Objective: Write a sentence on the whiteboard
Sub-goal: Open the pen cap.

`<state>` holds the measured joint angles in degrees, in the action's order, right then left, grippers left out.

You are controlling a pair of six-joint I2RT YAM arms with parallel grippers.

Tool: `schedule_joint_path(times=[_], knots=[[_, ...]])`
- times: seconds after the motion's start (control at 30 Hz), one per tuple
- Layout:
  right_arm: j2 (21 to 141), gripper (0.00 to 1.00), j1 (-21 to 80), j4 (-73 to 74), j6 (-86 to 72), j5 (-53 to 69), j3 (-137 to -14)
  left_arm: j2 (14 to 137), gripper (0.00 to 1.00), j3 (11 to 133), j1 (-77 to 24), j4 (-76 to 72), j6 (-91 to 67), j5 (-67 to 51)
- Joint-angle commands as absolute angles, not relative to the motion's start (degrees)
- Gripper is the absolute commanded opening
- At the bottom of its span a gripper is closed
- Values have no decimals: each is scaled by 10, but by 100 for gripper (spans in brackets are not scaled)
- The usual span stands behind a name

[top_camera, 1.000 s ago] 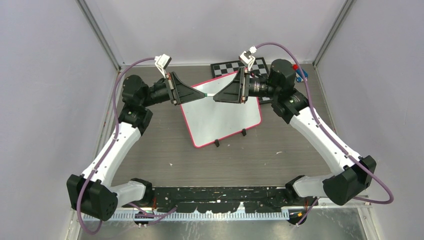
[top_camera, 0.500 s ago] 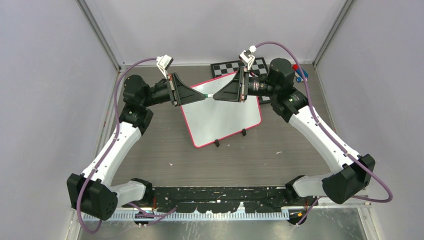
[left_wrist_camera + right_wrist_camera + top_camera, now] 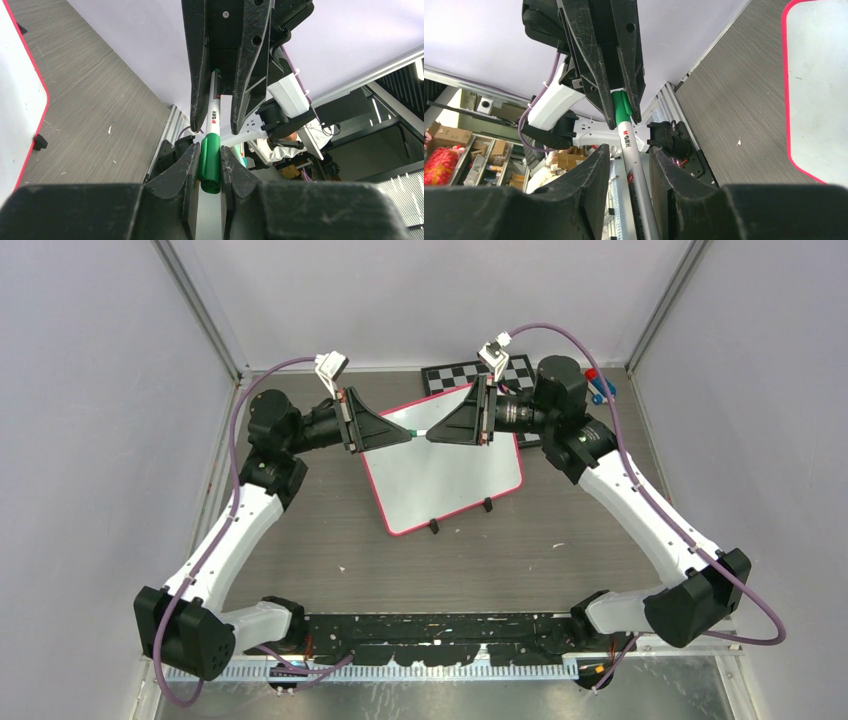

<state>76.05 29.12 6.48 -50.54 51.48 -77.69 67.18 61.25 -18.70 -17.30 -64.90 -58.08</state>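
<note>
Next, my left gripper sets the green cap down on the bare table (image 3: pixel 311 521) beside the whiteboard, over on the left gripper's own side.
The whiteboard (image 3: pixel 440 480), glossy white in a pink-red frame, lies tilted on the table at mid-back; its edge also shows in the wrist views (image 3: pixel 15 100) (image 3: pixel 819 90). No sentence is in view on its white face. Above its upper corner a marker (image 3: pixel 420 431) hangs level between both grippers. My left gripper (image 3: pixel 408 432) (image 3: pixel 209 150) is shut on the marker's green cap (image 3: pixel 210 165) (image 3: pixel 620 112). My right gripper (image 3: pixel 430 434) (image 3: pixel 629 150) faces it, jaws open around the white barrel (image 3: pixel 630 145), with gaps beside it.
A black-and-white chequered board (image 3: pixel 470 372) lies behind the whiteboard. Red and blue items (image 3: pixel 597 385) sit at the back right corner. Two black feet (image 3: pixel 434 528) stick out at the whiteboard's near edge. Grey walls close in the sides and the back.
The right arm has shifted a little toward the left gripper. The left arm and the marker have shifted a little toward the right gripper.
</note>
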Motion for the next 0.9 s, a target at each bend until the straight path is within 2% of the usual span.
schedule_joint_path(times=[0.0, 0.13, 0.37, 0.6, 0.87], knots=[[759, 36, 300, 54, -496, 519, -808, 671, 0, 611, -193, -177, -637, -581], [759, 27, 299, 53, -495, 525, -806, 673, 0, 613, -193, -176, -637, -582], [756, 1, 300, 65, -479, 532, -802, 676, 0, 614, -190, -168, -631, -580], [743, 0, 279, 94, -464, 530, -805, 676, 0, 595, -158, -201, -656, -583], [725, 0, 172, 92, -477, 537, -807, 660, 0, 542, -75, -253, -698, -601]])
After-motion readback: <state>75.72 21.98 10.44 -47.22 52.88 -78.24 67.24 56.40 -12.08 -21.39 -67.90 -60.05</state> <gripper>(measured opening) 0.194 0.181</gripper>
